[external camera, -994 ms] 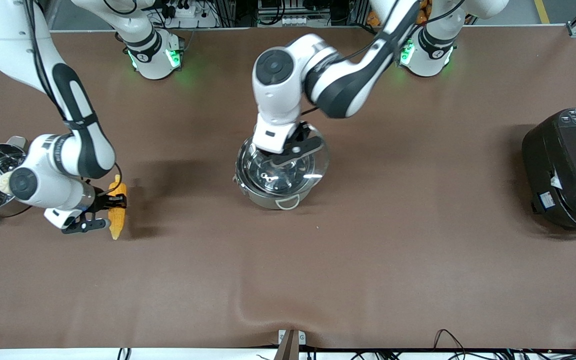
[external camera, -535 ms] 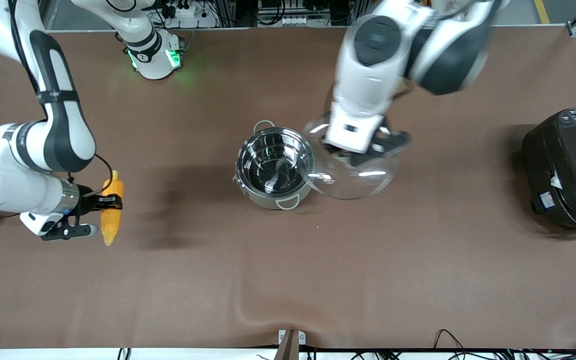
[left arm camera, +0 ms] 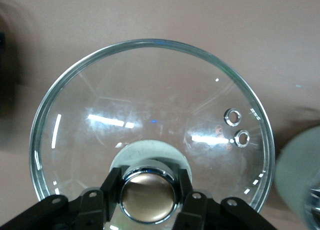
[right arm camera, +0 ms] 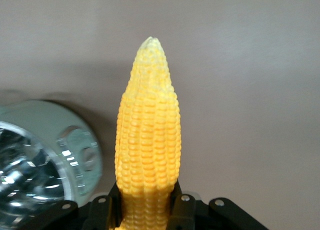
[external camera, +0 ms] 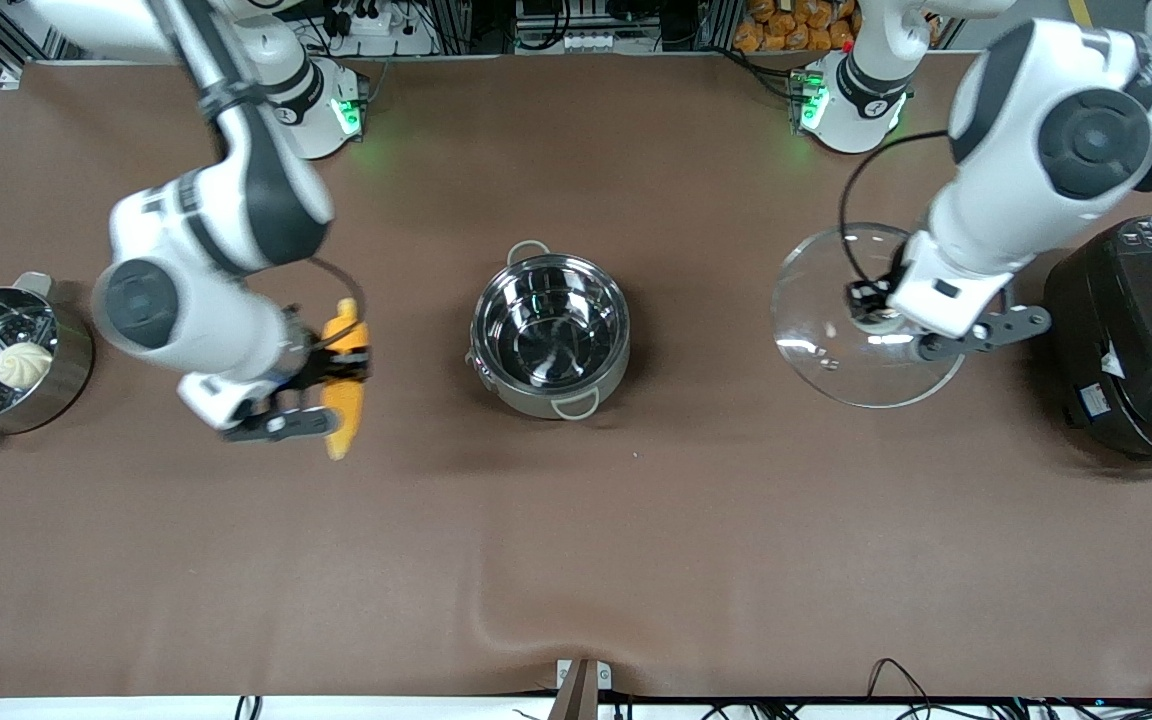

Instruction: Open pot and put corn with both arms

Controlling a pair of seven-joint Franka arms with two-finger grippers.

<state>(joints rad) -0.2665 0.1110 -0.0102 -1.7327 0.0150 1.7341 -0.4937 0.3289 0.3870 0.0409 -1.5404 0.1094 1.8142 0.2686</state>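
Next, my left gripper lets go of the glass lid flat on the table cloth [external camera: 851, 350] between the pot and the rice cooker.
The steel pot [external camera: 526, 400] stands open and empty at mid-table. My left gripper [external camera: 873, 308] is shut on the round metal knob [left arm camera: 147, 192] of the clear glass lid [external camera: 826, 345] and holds it over the table between the pot and the rice cooker. The lid [left arm camera: 150, 110] fills the left wrist view above that gripper [left arm camera: 147, 194]. My right gripper [external camera: 334, 392] is shut on the thick end of the yellow corn cob [external camera: 346, 380], held over the table between the steamer pot and the pot. In the right wrist view the corn [right arm camera: 147, 135] points away from that gripper [right arm camera: 147, 207], with the pot [right arm camera: 45, 160] beside it.
A steel steamer pot [external camera: 76, 350] with a white bun [external camera: 21, 363] stands at the right arm's end. A big black rice cooker [external camera: 1136, 330] stands at the left arm's end, close to the lid. Brown table cloth lies all round the pot.
My left gripper lifted the lid off the pot and carried it toward the rice cooker. My right gripper raised the corn and moved it from beside the steamer pot toward the pot.
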